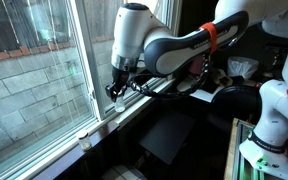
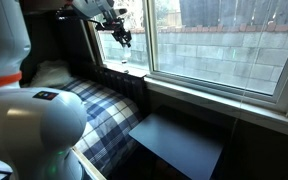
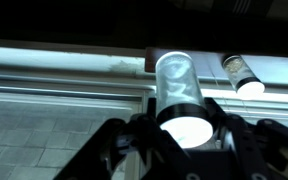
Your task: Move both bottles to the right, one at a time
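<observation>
My fingers will release the pale bottle on the window sill [image 1: 139, 97] past the upright window post, toward the cluttered desk.
In the wrist view a pale, translucent bottle [image 3: 180, 95] with a white round cap stands between my gripper's [image 3: 184, 135] dark fingers, which press on both sides of its cap end. A second small bottle [image 3: 242, 75] stands on the window sill to its right, apart from the fingers. In both exterior views the gripper [image 1: 116, 88] [image 2: 124, 38] hangs just over the sill by the window pane. The held bottle hangs below the fingers there. A tiny pale bottle [image 2: 124, 68] shows on the sill below the gripper.
The window frame and glass [image 1: 44, 90] run close along the sill [image 1: 134, 100]. A dark box [image 2: 179, 145] and a plaid-covered surface [image 2: 104, 115] lie below the sill. The robot's white base [image 1: 269, 120] stands beside a cluttered desk.
</observation>
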Robot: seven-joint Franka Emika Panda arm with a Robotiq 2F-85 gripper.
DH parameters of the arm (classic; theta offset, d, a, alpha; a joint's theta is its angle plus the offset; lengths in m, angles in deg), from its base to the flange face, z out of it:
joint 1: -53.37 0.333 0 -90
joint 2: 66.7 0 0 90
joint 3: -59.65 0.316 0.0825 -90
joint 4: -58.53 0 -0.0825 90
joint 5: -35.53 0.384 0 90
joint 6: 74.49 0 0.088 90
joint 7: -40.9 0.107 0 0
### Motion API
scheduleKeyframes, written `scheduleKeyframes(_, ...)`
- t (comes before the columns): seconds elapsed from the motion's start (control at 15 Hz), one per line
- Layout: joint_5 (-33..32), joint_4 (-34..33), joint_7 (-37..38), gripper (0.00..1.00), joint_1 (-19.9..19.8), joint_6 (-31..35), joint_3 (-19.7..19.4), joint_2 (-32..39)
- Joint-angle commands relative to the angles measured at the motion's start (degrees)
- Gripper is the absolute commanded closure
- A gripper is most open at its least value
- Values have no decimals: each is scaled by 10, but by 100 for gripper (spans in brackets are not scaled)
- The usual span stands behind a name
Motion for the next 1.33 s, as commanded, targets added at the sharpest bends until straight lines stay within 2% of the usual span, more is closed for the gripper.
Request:
scheduleKeyframes(0.0,1,139,-13,76,-75,75,32,-81)
scheduleKeyframes(0.4,26,319,-132,76,-194,234,19,-153)
scheduleKeyframes(0.47,8,249,-96,51,-186,186,41,-112)
scheduleKeyframes(0.6,12,291,-123,51,-214,223,34,-127)
scheduleKeyframes(0.87,16,302,-128,51,-217,227,39,-137)
scheduleKeyframes(0.93,16,298,-128,76,-218,229,38,-131)
scheduleKeyframes(1.27,-2,233,-127,76,-242,266,24,-35)
